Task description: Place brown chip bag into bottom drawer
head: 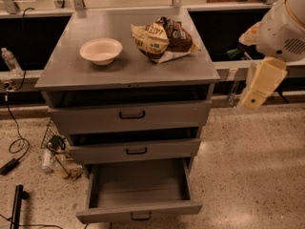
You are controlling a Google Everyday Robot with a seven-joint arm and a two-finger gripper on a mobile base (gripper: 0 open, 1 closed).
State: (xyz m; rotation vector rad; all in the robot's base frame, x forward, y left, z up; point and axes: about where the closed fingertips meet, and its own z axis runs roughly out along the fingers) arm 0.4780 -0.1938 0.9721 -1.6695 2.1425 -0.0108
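Observation:
Next, I close my gripper on the crumpled middle (pixel 168 40) of the brown chip bag, which is lying on the grey cabinet top near the white bowl.
The brown chip bag (pixel 162 39) lies crumpled on the back right of the grey cabinet top (pixel 119 73). The bottom drawer (pixel 138 208) is pulled out and open, and its inside looks empty. The two drawers above it are slightly ajar. My gripper (pixel 259 86) hangs from the white arm (pixel 283 25) to the right of the cabinet, higher than the cabinet top. It is apart from the bag and holds nothing that I can see.
A white bowl (pixel 101 50) sits on the cabinet top left of the bag. A water bottle (pixel 9 61) stands on a ledge at the far left. Cables and clutter (pixel 57 151) lie on the floor left of the cabinet. A rail runs behind.

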